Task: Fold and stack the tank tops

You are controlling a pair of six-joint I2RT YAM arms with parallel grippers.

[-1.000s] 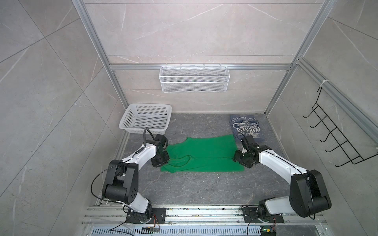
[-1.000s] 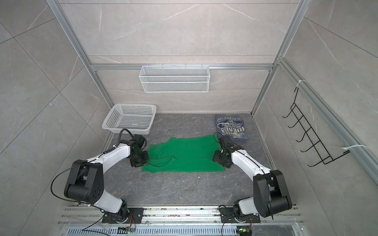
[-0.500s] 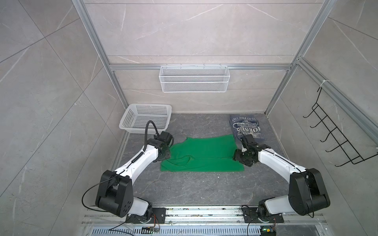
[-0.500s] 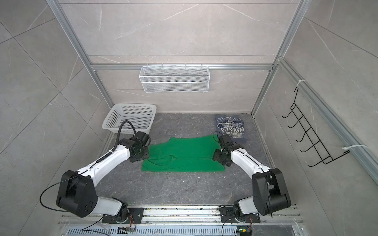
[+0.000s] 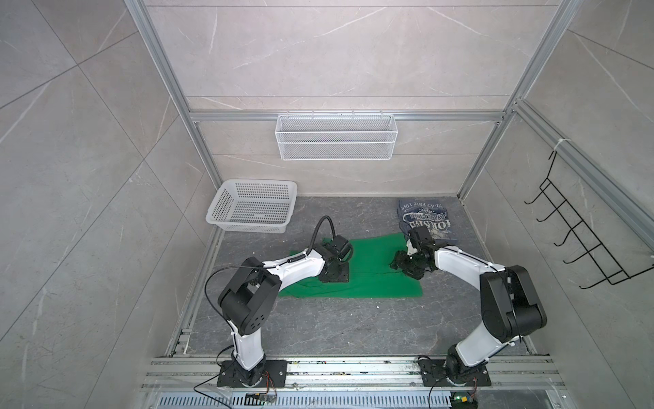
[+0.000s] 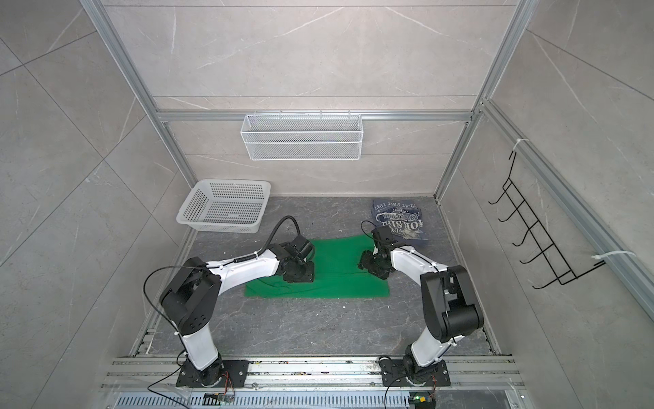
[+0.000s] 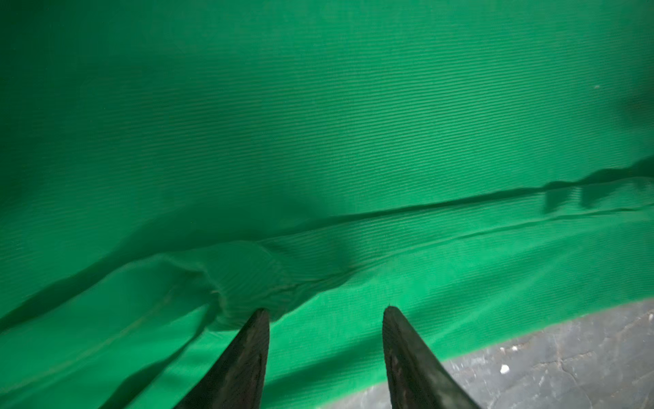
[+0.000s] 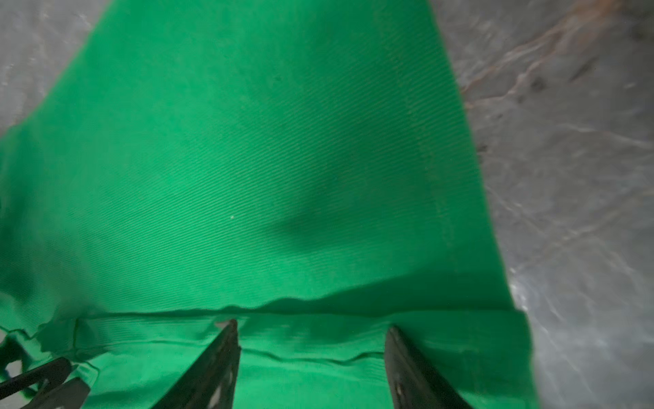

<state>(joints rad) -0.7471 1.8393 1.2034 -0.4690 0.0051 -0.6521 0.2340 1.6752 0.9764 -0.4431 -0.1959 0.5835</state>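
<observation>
The robot's right gripper needs to next move to the green tank top's far corner (image 5: pixel 402 235), beside the slate-blue tank top, and close there.
The green tank top (image 5: pixel 375 279) (image 6: pixel 339 283) lies spread flat on the dark floor, with a fold edge running across it (image 7: pixel 424 209). The slate-blue tank top (image 5: pixel 424 219) (image 6: pixel 398 219) lies folded at the back right, print up. My left gripper (image 5: pixel 334 278) (image 6: pixel 300 276) (image 7: pixel 325 309) points down over the green top's left part, open, one fingertip (image 7: pixel 260 318) against a small bunch of cloth. My right gripper (image 5: pixel 398 263) (image 6: pixel 366 265) (image 8: pixel 312 324) hangs open over the right part, near a folded edge (image 8: pixel 318 304). Neither holds anything.
A white perforated basket (image 5: pixel 253 212) (image 6: pixel 226 209) stands at the back left. A wire shelf (image 5: pixel 336 141) hangs on the back wall and a black hook rack (image 5: pixel 584 244) on the right wall. Metal rails (image 5: pixel 318 368) run along the front.
My left gripper has opened and moved from the green top's left edge rightward onto the cloth. My right gripper has shifted slightly left over the cloth, still open.
</observation>
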